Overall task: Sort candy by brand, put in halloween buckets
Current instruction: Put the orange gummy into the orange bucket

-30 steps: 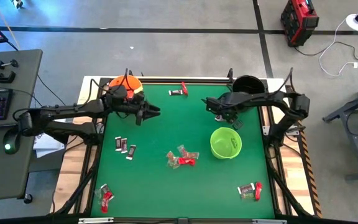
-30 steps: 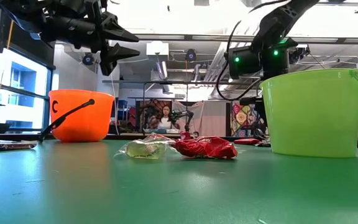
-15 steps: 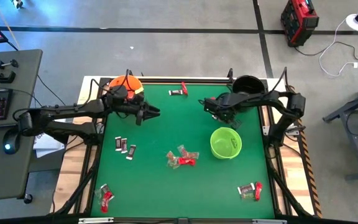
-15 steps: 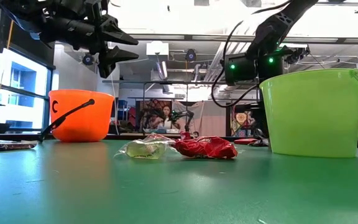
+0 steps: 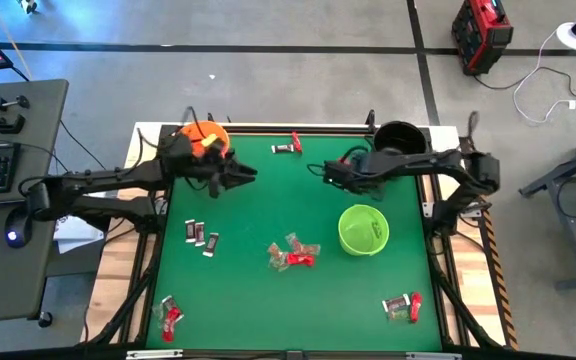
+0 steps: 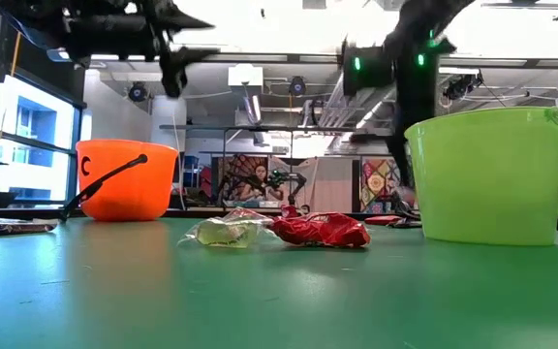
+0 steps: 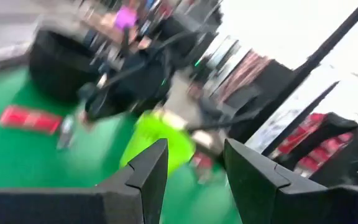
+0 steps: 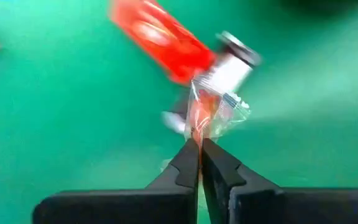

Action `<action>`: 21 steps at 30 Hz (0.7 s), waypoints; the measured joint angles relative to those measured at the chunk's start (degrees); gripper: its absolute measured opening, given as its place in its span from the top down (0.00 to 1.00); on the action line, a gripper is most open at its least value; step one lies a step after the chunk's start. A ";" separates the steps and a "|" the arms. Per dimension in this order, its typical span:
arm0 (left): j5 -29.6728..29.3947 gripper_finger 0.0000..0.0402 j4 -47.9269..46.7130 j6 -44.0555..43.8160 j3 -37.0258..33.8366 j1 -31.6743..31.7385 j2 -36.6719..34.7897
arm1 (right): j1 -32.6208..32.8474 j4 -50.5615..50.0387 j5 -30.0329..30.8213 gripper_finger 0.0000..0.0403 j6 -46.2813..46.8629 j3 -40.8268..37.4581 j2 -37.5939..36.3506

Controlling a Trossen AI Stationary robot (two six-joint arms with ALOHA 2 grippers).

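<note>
The silvery-clear candy will drop from my right gripper inside the orange bucket (image 5: 208,152) beside my left gripper.
My right gripper (image 5: 328,172) hangs over the far middle of the table, between the black bucket (image 5: 400,135) and a pair of candies (image 5: 289,146) near the far edge. It is shut on a silvery-clear candy (image 8: 219,109). The red candy (image 8: 160,40) of that pair lies on the mat beyond it. My left gripper (image 5: 245,175) is open and empty, raised beside the orange bucket (image 5: 200,133). Its fingers (image 7: 148,177) point toward the lime green bucket (image 5: 363,230). More candy lies in a middle pile (image 5: 293,253). My right gripper pinches the silvery-clear candy by a crinkled edge of its wrapper (image 8: 197,124) between the two fingertips. The candy sticks out past the tips, lifted clear of the mat.
Dark-wrapped candies (image 5: 200,236) lie toward the left edge. Mixed ones lie at the near left (image 5: 169,315) and near right (image 5: 402,306). In the low view the pile (image 6: 279,230) sits between the orange bucket (image 6: 124,179) and the green bucket (image 6: 487,174). Open mat lies between the two grippers.
My right gripper has moved from over the green bucket's far rim toward the table's far left, rising as it went. My left gripper has risen a little beside the orange bucket. The silvery-clear candy has been lifted, and the other candies on the table have stayed put.
</note>
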 joint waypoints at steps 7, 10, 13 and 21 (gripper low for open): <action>0.95 0.64 16.28 -7.18 2.71 0.94 -5.32 | 1.14 11.68 11.84 1.00 -18.11 10.36 -4.32; -0.20 0.64 16.70 -6.97 6.50 1.33 -6.91 | -0.34 24.59 10.79 1.00 -31.37 13.28 -3.53; -3.08 0.64 16.35 -6.60 10.62 1.33 -7.29 | -1.91 38.75 5.13 1.00 -41.17 14.88 -0.98; -5.85 0.64 15.95 -4.97 16.74 1.27 -6.97 | -3.39 51.08 -11.05 1.00 -47.41 21.91 12.51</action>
